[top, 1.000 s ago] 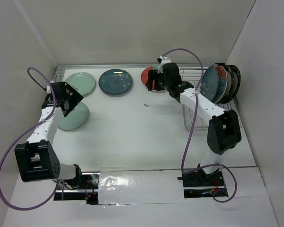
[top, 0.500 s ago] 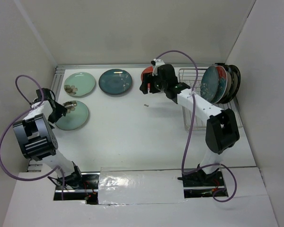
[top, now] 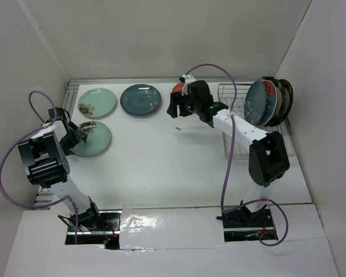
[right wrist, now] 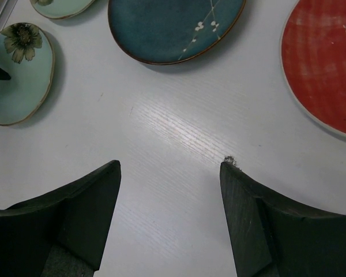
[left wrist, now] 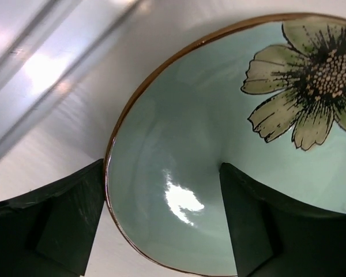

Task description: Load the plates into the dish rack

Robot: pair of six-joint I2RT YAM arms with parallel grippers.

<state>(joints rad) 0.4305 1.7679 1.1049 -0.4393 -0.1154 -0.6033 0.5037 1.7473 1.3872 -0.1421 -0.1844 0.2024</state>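
Note:
The near mint green plate is next for my right gripper, which should go to it and then close on the plate's rim (top: pixel 109 140) (right wrist: pixel 46 97) opposite my left gripper.
My left gripper (top: pixel 78 134) is open at the left edge of the near mint green plate with a flower (top: pixel 92 140). In the left wrist view its jaws (left wrist: pixel 161 167) straddle that plate's brown rim (left wrist: pixel 112 173), one finger outside and one over the plate. My right gripper (top: pixel 174 109) is open and empty above bare table (right wrist: pixel 170 164). The red plate (top: pixel 179 88) lies partly hidden behind it. A dark teal plate (top: pixel 140 99) and a second mint plate (top: pixel 98 102) lie at the back. Several plates (top: pixel 268 103) stand in the silver wire rack (top: pixel 236 141).
A small dark speck (top: pixel 177 128) lies on the table, just by my right finger (right wrist: pixel 229 160). A metal rail (left wrist: pixel 46 57) runs along the table's left edge beside the near mint plate. White walls enclose the table on three sides.
My left arm has folded back and brought its gripper down onto the near mint plate's left rim. My right gripper has moved left, off the red plate, over the table.

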